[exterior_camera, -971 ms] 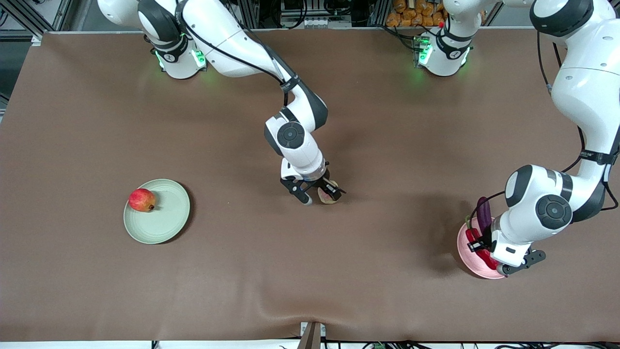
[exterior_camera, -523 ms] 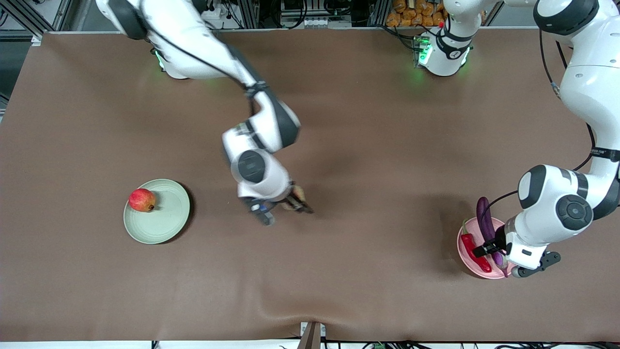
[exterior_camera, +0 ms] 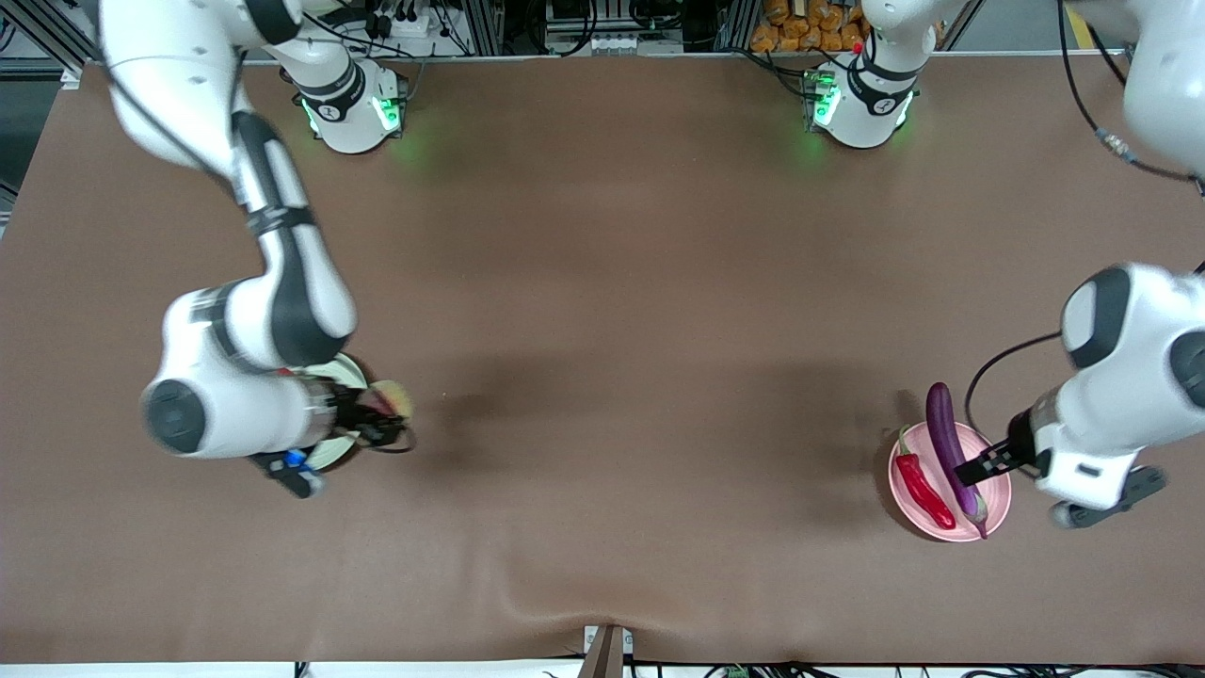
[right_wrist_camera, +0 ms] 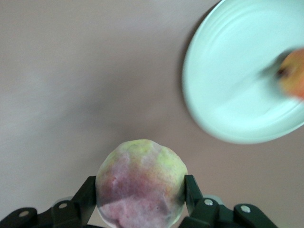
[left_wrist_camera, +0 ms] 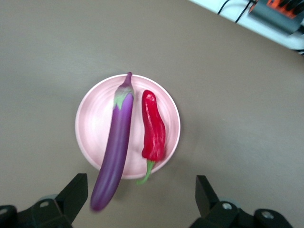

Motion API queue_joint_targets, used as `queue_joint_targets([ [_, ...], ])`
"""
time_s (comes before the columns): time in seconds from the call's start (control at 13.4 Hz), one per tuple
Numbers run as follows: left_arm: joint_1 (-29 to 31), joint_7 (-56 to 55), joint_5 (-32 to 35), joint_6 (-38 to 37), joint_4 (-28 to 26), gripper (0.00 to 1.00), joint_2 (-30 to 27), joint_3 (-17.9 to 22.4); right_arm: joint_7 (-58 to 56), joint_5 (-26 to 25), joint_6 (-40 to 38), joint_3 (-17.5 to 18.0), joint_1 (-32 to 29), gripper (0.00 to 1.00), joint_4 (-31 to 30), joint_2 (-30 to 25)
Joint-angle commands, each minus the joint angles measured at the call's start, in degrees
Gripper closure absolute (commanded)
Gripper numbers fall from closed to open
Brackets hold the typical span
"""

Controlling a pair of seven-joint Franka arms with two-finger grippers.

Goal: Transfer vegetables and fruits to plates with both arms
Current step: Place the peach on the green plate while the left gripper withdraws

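Next, I put the pinkish-yellow peach down with my right gripper and let go of it on the pale green plate (exterior_camera: 315,422) (right_wrist_camera: 241,64), beside the red pomegranate.
My right gripper (exterior_camera: 378,415) is shut on the pinkish-yellow peach (exterior_camera: 392,399) and holds it over the table just beside the pale green plate (exterior_camera: 350,371), which my right arm mostly hides. In the right wrist view the peach (right_wrist_camera: 141,183) sits between the fingers (right_wrist_camera: 88,194), with the green plate (right_wrist_camera: 228,85) and the red pomegranate (right_wrist_camera: 294,76) on it. My left gripper (exterior_camera: 986,465) is open and empty over the edge of the pale pink plate (exterior_camera: 998,490). The purple eggplant (exterior_camera: 944,438) and red chili (exterior_camera: 923,488) lie side by side on that plate (left_wrist_camera: 90,118).
The brown table cloth (exterior_camera: 621,377) stretches bare between the two plates. Both arm bases (exterior_camera: 346,108) stand at the table edge farthest from the front camera. The eggplant's blunt end (left_wrist_camera: 102,199) overhangs the pink plate's rim.
My right arm swung the peach from the middle of the table to beside the green plate. My left gripper rose higher over the pink plate and opened wider, uncovering the eggplant and chili.
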Motion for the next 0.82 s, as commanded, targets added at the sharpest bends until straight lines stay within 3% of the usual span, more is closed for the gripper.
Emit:
queue_joint_targets([
  [0.0, 2.02, 3.16, -2.90, -5.36, -1.78, 0.00, -7.42, -0.37, -8.98, -0.75, 3.57, 1.46, -5.69, 1.00, -6.97, -2.81],
  [0.37, 2.21, 9.41, -11.50, -17.58, -1.69, 0.00, -20.96, -1.26, -21.21, 0.13, 17.72, 1.63, -11.07, 1.00, -17.09, -2.28],
  [0.6, 2.99, 13.63, -17.72, -20.49, -1.17, 0.00, -24.05, -1.09, -21.05, 0.31, 21.52, 1.81, -10.10, 1.00, -19.38, -2.20],
  [0.67, 3.61, 14.42, -19.84, -21.46, -1.08, 0.00, -25.71, -0.91, -21.05, 0.31, 21.52, 1.81, -10.19, 0.69, -19.12, -2.20],
  [0.75, 3.87, 15.12, -20.39, -21.64, -1.08, 0.00, -26.51, -0.99, -21.05, 0.31, 21.52, 1.81, -10.10, 0.01, -18.95, -2.20],
])
